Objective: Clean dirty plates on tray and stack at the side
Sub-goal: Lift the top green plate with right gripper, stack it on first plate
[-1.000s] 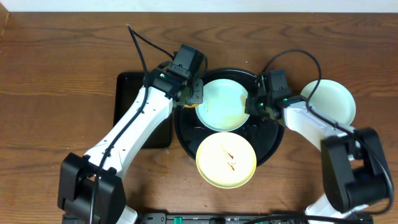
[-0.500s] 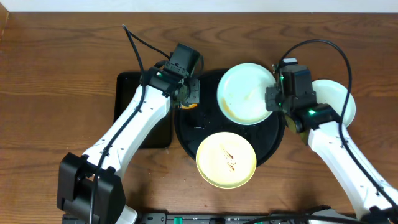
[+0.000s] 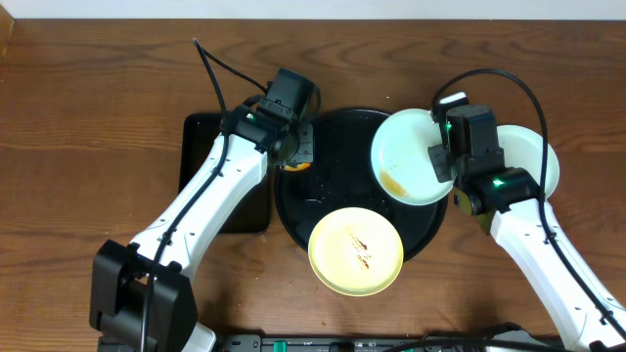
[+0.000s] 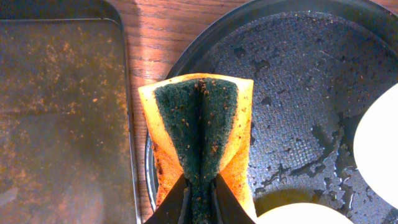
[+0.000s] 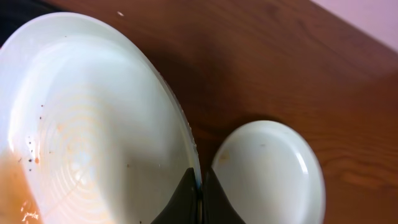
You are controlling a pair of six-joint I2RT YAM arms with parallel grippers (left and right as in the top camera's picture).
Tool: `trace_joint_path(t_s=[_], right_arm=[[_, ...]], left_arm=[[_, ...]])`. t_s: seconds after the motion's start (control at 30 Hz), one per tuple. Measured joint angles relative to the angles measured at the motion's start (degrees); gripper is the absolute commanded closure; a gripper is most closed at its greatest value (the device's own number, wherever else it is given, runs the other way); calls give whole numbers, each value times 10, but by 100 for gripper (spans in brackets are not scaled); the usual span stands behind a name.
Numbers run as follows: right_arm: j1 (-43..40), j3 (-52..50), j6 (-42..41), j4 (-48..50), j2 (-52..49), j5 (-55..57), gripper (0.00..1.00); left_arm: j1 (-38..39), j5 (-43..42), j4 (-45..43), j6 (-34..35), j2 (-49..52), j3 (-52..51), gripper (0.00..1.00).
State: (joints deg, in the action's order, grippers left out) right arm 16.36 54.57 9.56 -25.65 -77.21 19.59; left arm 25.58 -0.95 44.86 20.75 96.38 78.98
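Observation:
Next, my right gripper sets the smeared mint-blue plate down on the table, on top of the other mint-blue plate (image 3: pixel 514 166) (image 5: pixel 270 175).
My right gripper (image 3: pixel 438 156) is shut on the rim of a mint-blue plate (image 3: pixel 406 154) with an orange smear, held above the right edge of the round black tray (image 3: pixel 303 210); in the right wrist view the gripper (image 5: pixel 200 186) pinches the plate (image 5: pixel 81 124). A second mint-blue plate (image 3: pixel 543 156) lies on the table at the right, also in the right wrist view (image 5: pixel 267 174). A pale yellow plate (image 3: pixel 356 250) with brown smears sits on the tray's front. My left gripper (image 4: pixel 199 193) is shut on an orange-and-green sponge (image 4: pixel 202 130) over the tray's left rim (image 4: pixel 186 56).
A rectangular black tray (image 3: pixel 201 166) lies left of the round tray, also in the left wrist view (image 4: pixel 62 112). The round tray's floor is wet (image 4: pixel 298 93). Brown wooden table (image 3: pixel 98 98) all round.
My right gripper has lifted the mint-blue plate off the tray's back and carried it rightward toward the plate on the table. The left arm and sponge have stayed in place.

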Motion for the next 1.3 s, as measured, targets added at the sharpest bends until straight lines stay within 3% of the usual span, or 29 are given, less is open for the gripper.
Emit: trace_joint_path(t_s=[0.2,0.6,0.8,1.1,1.3], right_arm=[[10,0,19,31,0,99,99],[153,0,61,46,0,244,99],[166,0,68,91,0,368,99],[167,0,59,82,0,381,99],[151,0,-15,42,0,339,99]], left_arm=[[0,0,0,0,0,0,89],[0,0,0,0,0,0,89],[0,0,0,0,0,0,89],[0,0,0,0,0,0,89],[0,0,0,0,0,0,89]])
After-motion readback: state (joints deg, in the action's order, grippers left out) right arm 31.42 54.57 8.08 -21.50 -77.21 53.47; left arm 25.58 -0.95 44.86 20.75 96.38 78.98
